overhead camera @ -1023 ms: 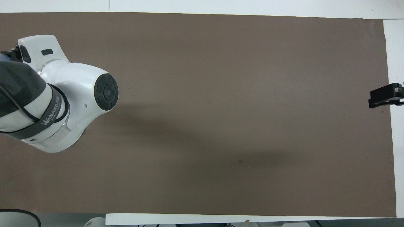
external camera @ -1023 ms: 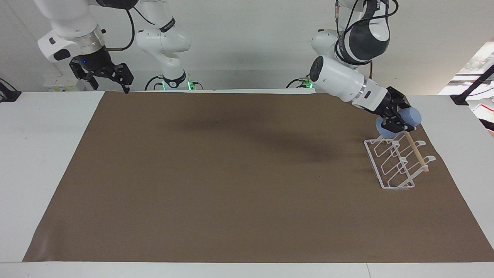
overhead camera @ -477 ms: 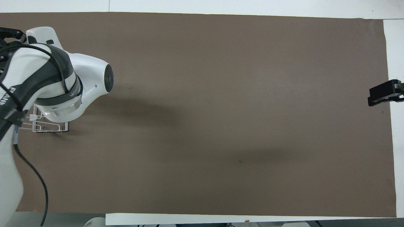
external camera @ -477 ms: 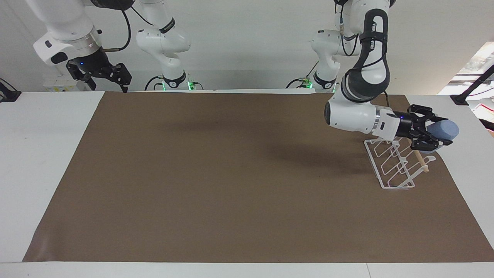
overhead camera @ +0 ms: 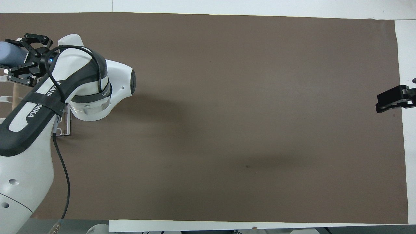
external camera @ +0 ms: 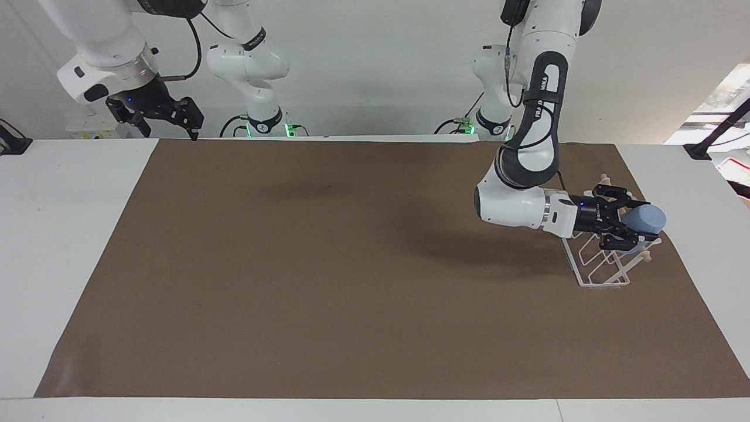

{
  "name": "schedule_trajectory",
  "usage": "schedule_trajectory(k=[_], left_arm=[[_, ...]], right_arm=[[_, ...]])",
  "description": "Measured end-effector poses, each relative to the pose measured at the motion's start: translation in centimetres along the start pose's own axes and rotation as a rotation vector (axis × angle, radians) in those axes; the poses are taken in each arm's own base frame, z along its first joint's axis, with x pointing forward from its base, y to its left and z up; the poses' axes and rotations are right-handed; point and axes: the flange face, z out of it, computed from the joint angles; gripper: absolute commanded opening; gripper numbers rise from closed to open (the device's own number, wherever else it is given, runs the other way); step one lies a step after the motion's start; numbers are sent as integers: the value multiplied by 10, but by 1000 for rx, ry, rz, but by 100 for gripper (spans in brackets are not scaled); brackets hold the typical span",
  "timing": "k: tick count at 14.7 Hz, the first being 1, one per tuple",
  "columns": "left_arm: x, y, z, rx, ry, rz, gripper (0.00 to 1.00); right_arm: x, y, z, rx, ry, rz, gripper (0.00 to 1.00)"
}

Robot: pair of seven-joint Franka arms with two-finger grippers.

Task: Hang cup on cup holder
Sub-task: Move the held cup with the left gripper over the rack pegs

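Note:
Next, my left gripper lets go of the light-blue cup on the cup holder's upper peg (overhead camera: 27, 77) next to the wooden dowel, facing the brown mat. The cup is now just above the holder.
My left gripper (external camera: 623, 223) is shut on the light-blue cup (external camera: 645, 219). It holds the cup upside down just above the white wire cup holder (external camera: 597, 268), with the closed base pointing up. The cup is over the wooden dowel (external camera: 644, 255) and the upper prongs; I cannot tell whether it touches them. In the overhead view the left gripper (overhead camera: 23, 58), the cup (overhead camera: 11, 55) and a corner of the cup holder (overhead camera: 63, 129) show at the edge. My right gripper (external camera: 170, 120) waits open and empty, raised over the table's corner by its base.
A brown mat (external camera: 328, 269) covers most of the white table (external camera: 64, 234). The cup holder stands near the mat's edge at the left arm's end. The right gripper (overhead camera: 391, 100) shows at the edge of the overhead view.
The left arm has swung out and down, carrying the cup from higher up to low over the cup holder's upper prongs. The right gripper has barely shifted.

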Motion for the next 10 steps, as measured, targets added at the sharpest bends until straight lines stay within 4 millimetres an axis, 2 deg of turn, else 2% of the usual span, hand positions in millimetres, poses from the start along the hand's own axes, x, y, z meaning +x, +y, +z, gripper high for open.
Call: schedule_trajectory(k=[3, 8, 10], left_arm=[[-9, -1, -2, 8, 10, -9, 1], [-27, -10, 13, 28, 12, -4, 1], [-33, -13, 11, 32, -3, -12, 1]], right_arm=[[0, 0, 0, 0, 0, 0, 100], [0, 0, 0, 0, 0, 0, 100], [0, 0, 0, 0, 0, 0, 100]])
